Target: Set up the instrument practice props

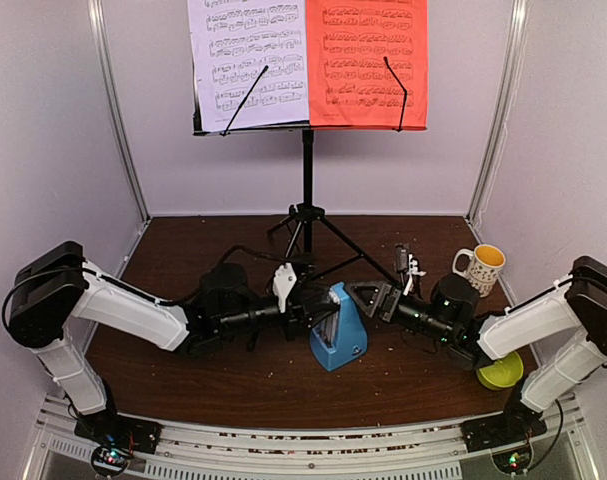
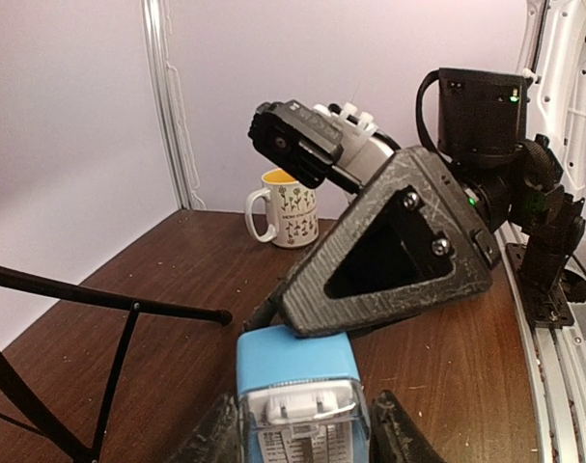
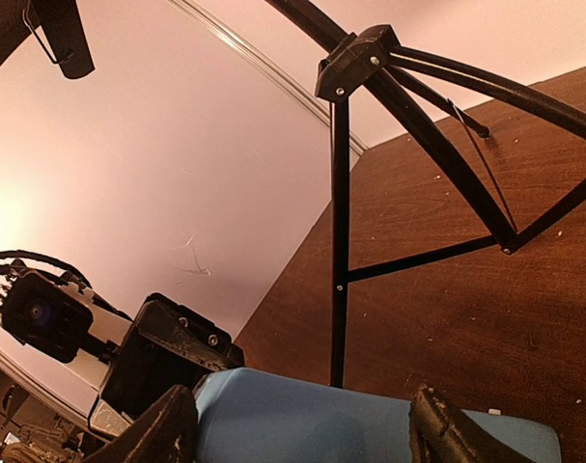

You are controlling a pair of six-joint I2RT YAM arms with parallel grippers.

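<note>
My left gripper is going to let go of the clear cover on the table [image 1: 195,294] between its side and the music stand.
The black music stand [image 1: 307,170] is upright at the back, with a white sheet [image 1: 248,60] and a red sheet [image 1: 368,60] side by side on its desk. The blue metronome [image 1: 338,330] stands mid-table in front of the tripod legs, its clear cover [image 2: 297,410] on. My left gripper [image 1: 305,310] comes in from the left and is shut on the clear cover's sides. My right gripper [image 1: 363,298] reaches from the right with its fingers [image 3: 172,434] spread either side of the blue body [image 3: 312,420], near the top.
A white mug [image 1: 480,266] sits at the right, behind the right arm. A small yellow bowl [image 1: 500,371] lies near the right arm's base. The stand's tripod legs [image 3: 339,241] spread across the table just behind both grippers. Walls close in on both sides.
</note>
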